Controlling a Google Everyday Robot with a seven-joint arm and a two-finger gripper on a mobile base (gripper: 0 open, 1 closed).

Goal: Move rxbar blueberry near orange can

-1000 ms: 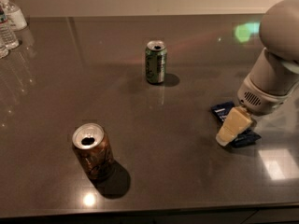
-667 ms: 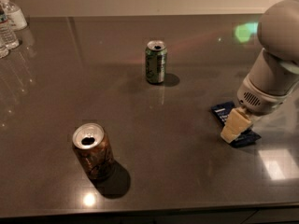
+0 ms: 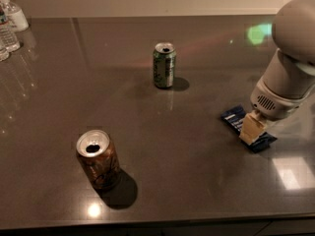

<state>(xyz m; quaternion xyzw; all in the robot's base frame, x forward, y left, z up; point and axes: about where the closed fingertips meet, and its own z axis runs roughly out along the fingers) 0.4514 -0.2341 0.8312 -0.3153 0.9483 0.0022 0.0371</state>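
Observation:
Next, I set the rxbar blueberry on the table (image 3: 148,156) beside the orange can, on the can's side facing my gripper.
The rxbar blueberry (image 3: 234,117), a flat dark navy wrapper, lies on the dark table (image 3: 197,181) at the right. My gripper (image 3: 252,131) hangs from the grey arm (image 3: 290,68) and sits down on top of the bar's middle, covering part of it. The orange can (image 3: 97,160), brownish-orange with a silver top, stands upright at the front left, far from the bar and the gripper.
A green can (image 3: 164,65) stands upright at the table's middle back. Clear water bottles (image 3: 10,26) stand at the far left back corner. The table's front edge runs along the bottom of the view.
The gripper has closed on the rxbar blueberry. The cans have not moved.

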